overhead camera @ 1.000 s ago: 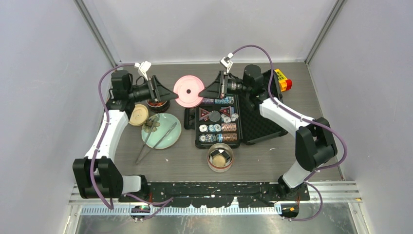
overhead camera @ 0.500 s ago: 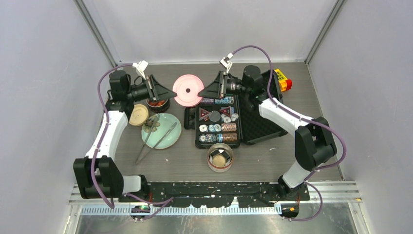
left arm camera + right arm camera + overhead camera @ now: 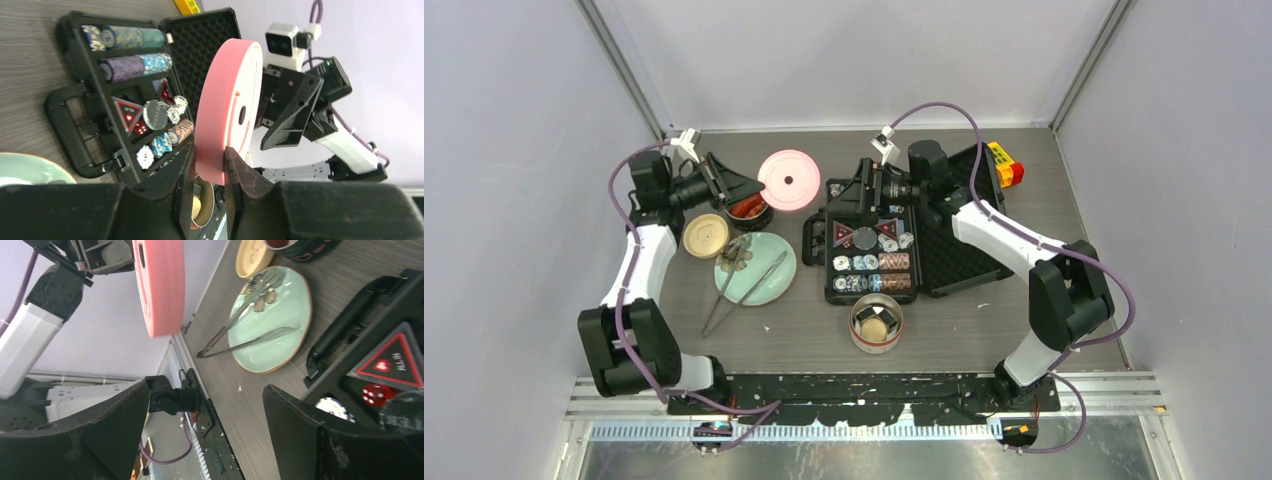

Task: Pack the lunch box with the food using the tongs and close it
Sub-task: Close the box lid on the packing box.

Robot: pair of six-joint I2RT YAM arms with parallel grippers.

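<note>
The robot's left gripper needs to release the flat pink lid on top of the small tub with red sausages (image 3: 744, 201). The lid is level above the table's back.
My left gripper (image 3: 757, 186) (image 3: 209, 162) is shut on the rim of the flat pink lid (image 3: 788, 180) (image 3: 227, 100) and holds it level above the table's back left. My right gripper (image 3: 852, 196) (image 3: 206, 390) stands open and apart from the lid (image 3: 159, 285), over the chip case. The steel tub (image 3: 876, 322) of the lunch box sits uncovered at the front with food inside. A second small tub (image 3: 750, 210) holds red sausages, with a cream lid (image 3: 706, 235) beside it. The grey tongs (image 3: 746, 280) (image 3: 240, 342) lie across the mint plate (image 3: 769, 285) (image 3: 280, 325).
An open black case of poker chips (image 3: 872, 262) lies in the middle, its foam-lined lid (image 3: 954, 255) folded out to the right. A yellow and red block (image 3: 1004, 165) sits at the back right. Grey walls close in the table on three sides.
The right gripper has let go of the pink lid, opened wide and moved down. The left gripper has carried the lid a little to the left and towards the back.
</note>
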